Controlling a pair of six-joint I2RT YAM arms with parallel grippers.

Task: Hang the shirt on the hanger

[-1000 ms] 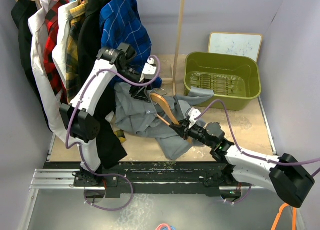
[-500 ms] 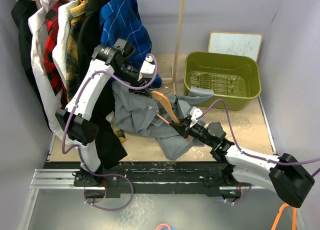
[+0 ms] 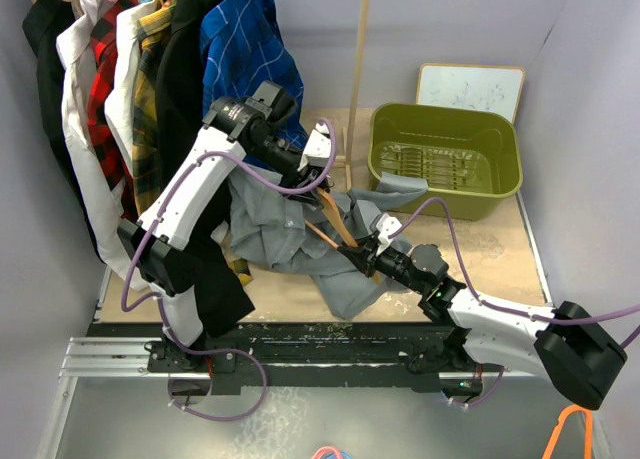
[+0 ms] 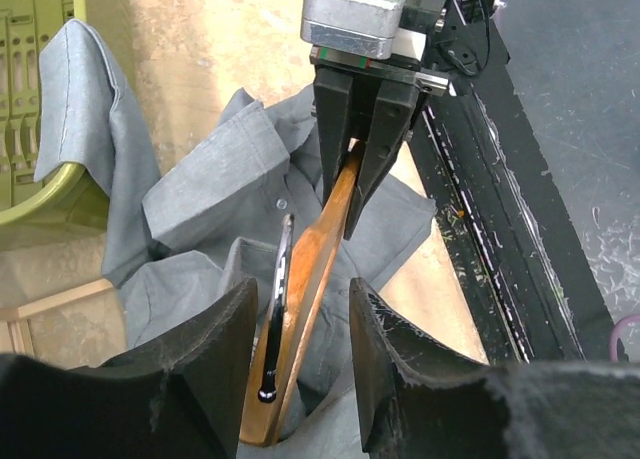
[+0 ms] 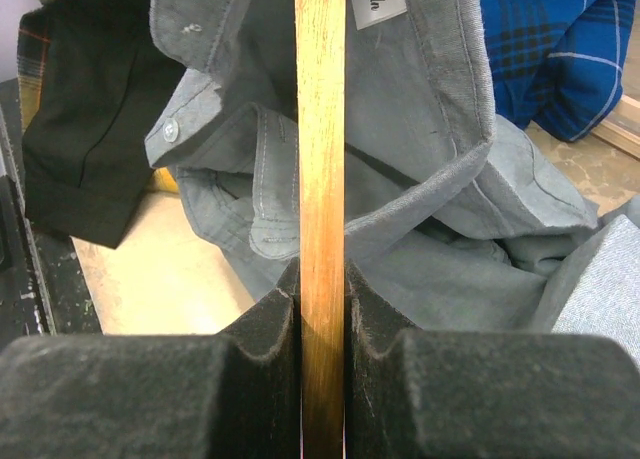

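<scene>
The hanger's upper end sits outside the shirt, so next I grab the shirt's cloth [image 4: 338,419] below with my left gripper and pull it over that end before gripping both.
The light-grey shirt [image 3: 285,234] lies crumpled on the table under both grippers. The tan wooden hanger [image 3: 335,217] slants across it. My right gripper [image 3: 368,251] is shut on the hanger's lower end; in the right wrist view the bar [image 5: 322,159] runs up from my gripper [image 5: 322,289] in front of the shirt [image 5: 440,159]. My left gripper [image 3: 312,175] is open at the hanger's upper end. In the left wrist view its fingers [image 4: 300,379] straddle the wood [image 4: 318,254] and the metal hook [image 4: 277,319], with shirt [image 4: 200,204] below.
A rack at the back left holds other garments, with a blue check shirt [image 3: 245,49] and a black one [image 3: 185,69] nearest. A wooden post [image 3: 355,69] stands behind. A green bin [image 3: 445,149] and a whiteboard [image 3: 470,84] sit at the back right.
My left gripper has swung right and now sits over the hanger's upper end. The right gripper and the hanger have hardly moved.
</scene>
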